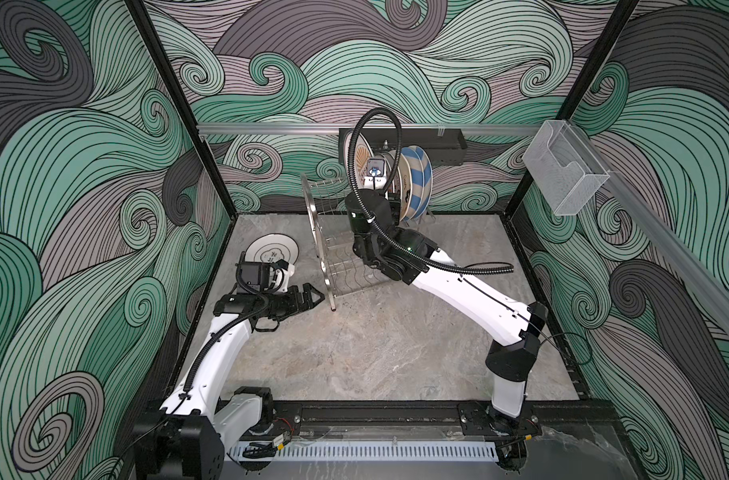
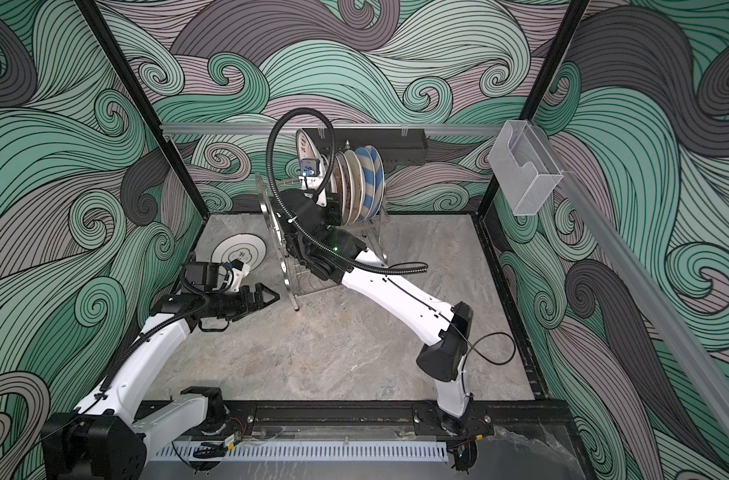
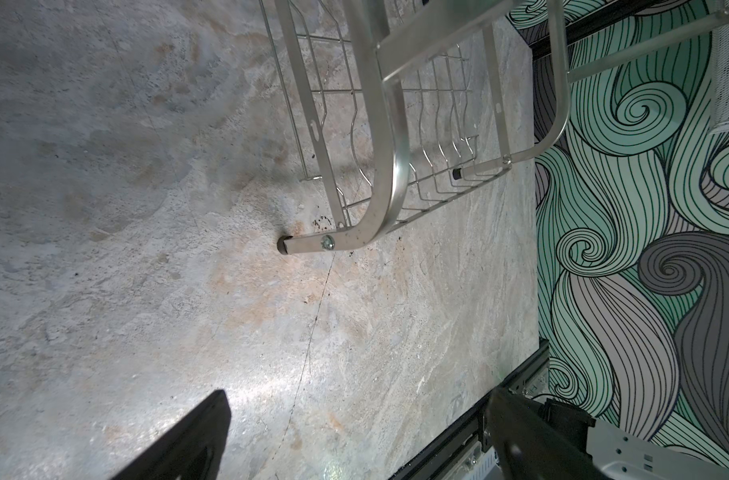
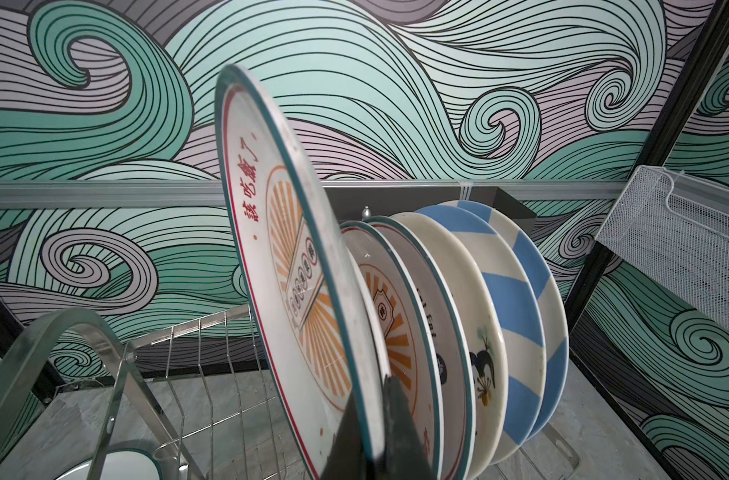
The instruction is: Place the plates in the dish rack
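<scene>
The robot's right gripper should release the orange-sunburst plate, now held upright above the tier, in the rack at the row's end [image 1: 359, 226] opposite the blue-striped plates.
The dish rack [image 1: 312, 216] [image 2: 267, 216] stands at the back middle of the table. Several plates [image 1: 416, 183] [image 4: 512, 299] stand on edge in its upper tier, blue-striped ones at the far end. My right gripper [image 4: 369, 415] is shut on the lower rim of an orange-sunburst plate [image 4: 271, 249] [image 1: 356, 156]. It holds that plate upright above the tier, beside the row. A black-cloud plate [image 1: 271, 249] [image 2: 240, 251] lies flat on the table left of the rack. My left gripper [image 1: 317, 297] [image 3: 358, 419] is open and empty, close to the rack's front foot [image 3: 285, 245].
A black perforated tray [image 1: 433, 141] hangs on the back wall behind the rack. A white mesh basket [image 1: 562, 174] is fixed to the right rail. Patterned walls enclose the table on three sides, and the arm bases sit on the front rail [image 1: 375, 415].
</scene>
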You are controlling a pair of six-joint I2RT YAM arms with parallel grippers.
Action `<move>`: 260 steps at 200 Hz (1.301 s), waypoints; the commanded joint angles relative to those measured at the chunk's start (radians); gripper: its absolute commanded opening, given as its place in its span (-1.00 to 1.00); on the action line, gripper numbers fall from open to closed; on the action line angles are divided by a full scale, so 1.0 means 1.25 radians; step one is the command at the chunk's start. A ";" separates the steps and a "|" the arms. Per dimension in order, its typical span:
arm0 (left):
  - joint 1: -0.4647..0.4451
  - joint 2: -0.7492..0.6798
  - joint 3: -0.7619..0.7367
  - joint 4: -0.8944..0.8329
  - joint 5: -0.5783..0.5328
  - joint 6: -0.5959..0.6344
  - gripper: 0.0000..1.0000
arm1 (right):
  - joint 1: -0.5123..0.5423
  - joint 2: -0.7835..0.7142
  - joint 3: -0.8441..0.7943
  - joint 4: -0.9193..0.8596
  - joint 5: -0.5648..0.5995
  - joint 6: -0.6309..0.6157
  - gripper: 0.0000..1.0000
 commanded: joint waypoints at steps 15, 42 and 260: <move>0.001 -0.008 0.006 -0.013 0.005 0.016 0.97 | -0.008 0.019 0.022 -0.007 0.021 0.046 -1.00; 0.001 -0.007 0.006 -0.013 0.004 0.016 0.97 | -0.012 0.030 0.026 -0.014 0.018 0.057 -1.00; 0.001 -0.008 0.007 -0.016 0.003 0.016 0.97 | -0.022 0.068 0.052 -0.148 -0.030 0.142 -0.74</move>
